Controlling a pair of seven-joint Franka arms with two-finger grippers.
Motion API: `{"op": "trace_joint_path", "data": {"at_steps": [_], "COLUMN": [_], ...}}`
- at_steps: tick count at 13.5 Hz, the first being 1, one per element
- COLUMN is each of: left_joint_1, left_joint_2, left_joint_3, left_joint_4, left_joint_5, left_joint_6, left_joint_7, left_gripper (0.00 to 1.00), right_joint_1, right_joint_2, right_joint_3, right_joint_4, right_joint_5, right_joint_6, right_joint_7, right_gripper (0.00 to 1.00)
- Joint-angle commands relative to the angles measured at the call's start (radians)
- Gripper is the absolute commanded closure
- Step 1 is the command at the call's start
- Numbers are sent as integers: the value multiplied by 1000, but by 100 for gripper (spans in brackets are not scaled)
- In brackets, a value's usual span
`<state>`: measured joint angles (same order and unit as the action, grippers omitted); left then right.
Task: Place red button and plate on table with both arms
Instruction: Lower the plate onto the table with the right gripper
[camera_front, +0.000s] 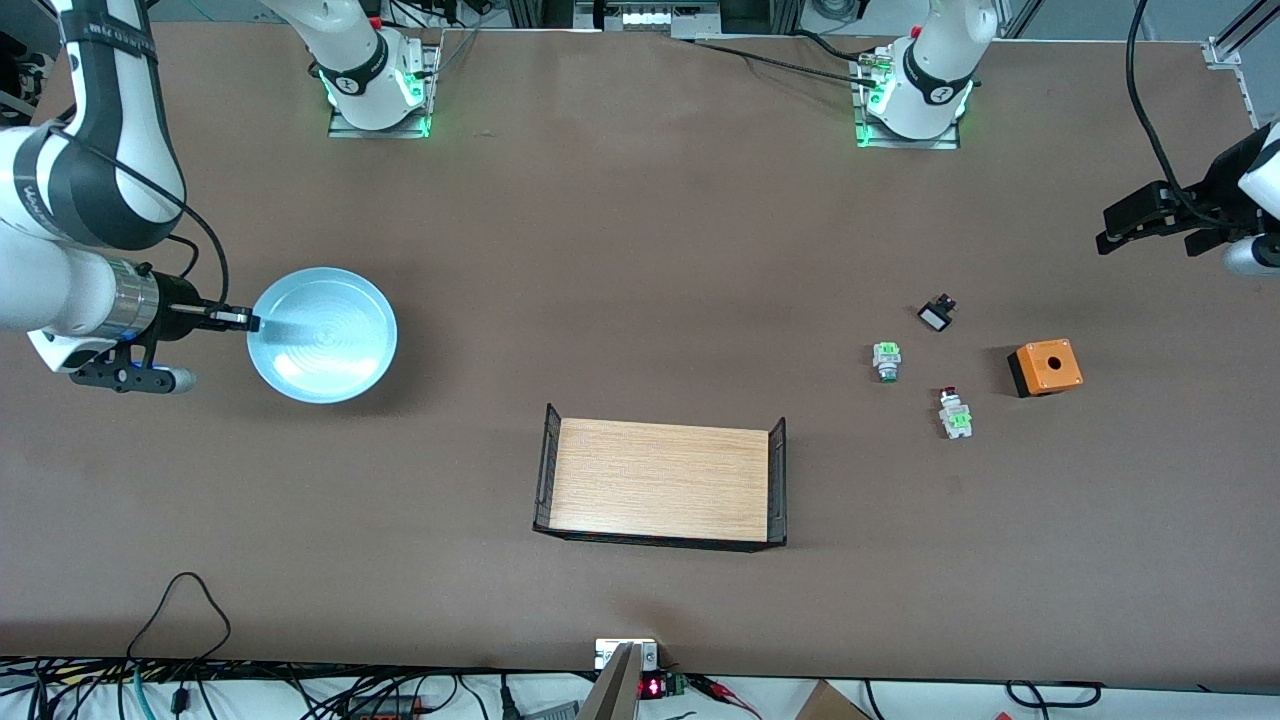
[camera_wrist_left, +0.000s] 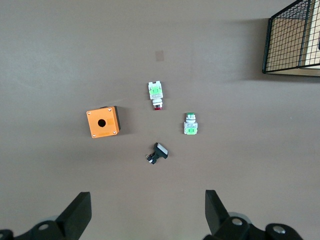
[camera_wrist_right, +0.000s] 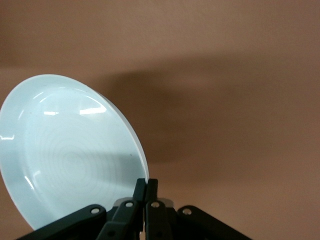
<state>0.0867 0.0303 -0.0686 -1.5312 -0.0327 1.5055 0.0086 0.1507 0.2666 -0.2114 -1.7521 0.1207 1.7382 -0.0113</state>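
Note:
Next, my right gripper lets go of the pale blue plate on the bare brown table (camera_front: 353, 314) in front of its arm's base.
The pale blue plate (camera_front: 322, 335) (camera_wrist_right: 70, 155) hangs tilted just above the brown table (camera_front: 640, 250), toward the right arm's end, and casts a shadow on it. My right gripper (camera_front: 240, 320) (camera_wrist_right: 146, 187) is shut on the plate's rim. The red button (camera_front: 955, 412) (camera_wrist_left: 156, 95) lies on its side on the table toward the left arm's end, with nothing touching it. My left gripper (camera_front: 1150, 215) (camera_wrist_left: 148, 212) hangs open and empty, high over the table near that end, apart from the button.
Beside the red button lie a green-capped switch (camera_front: 886, 361) (camera_wrist_left: 190, 125), a small black-and-white switch (camera_front: 936, 315) (camera_wrist_left: 158, 152) and an orange box (camera_front: 1045, 366) (camera_wrist_left: 102, 122). A wooden tray with black mesh ends (camera_front: 660, 483) (camera_wrist_left: 295, 40) stands mid-table, nearer the front camera.

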Motion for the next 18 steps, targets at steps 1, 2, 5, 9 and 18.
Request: {"op": "trace_joint_path", "data": {"at_steps": [1,2,5,9,18], "left_joint_1": [1,-4,-4,-4,-1], "left_joint_2": [6,8,6,6,6], "left_joint_3": [-8,-8,-8,-8,-8], "left_joint_4": [29,29,31,31,31], "left_joint_5": [28,27,22,25,22], "left_joint_6": [-24,-24,-24,-24,-24], "left_joint_7": [-1,-1,-1,-1,-1], "left_gripper": [0,0,0,0,0], "right_joint_1": [-23,-26,-40,-77,-105], "right_joint_2": [-59,-61,-92,-86,6], "right_joint_3": [17,18,18,21,21], "right_joint_4": [-140,-182,-352,-478,-540], "right_joint_5": [-24,-24,-23,-21,-21], "right_joint_6": [93,136,297,447,604], "right_joint_7": [-44,-47,-68,-171,-289], "right_gripper": [100,100,100,100,85]}}
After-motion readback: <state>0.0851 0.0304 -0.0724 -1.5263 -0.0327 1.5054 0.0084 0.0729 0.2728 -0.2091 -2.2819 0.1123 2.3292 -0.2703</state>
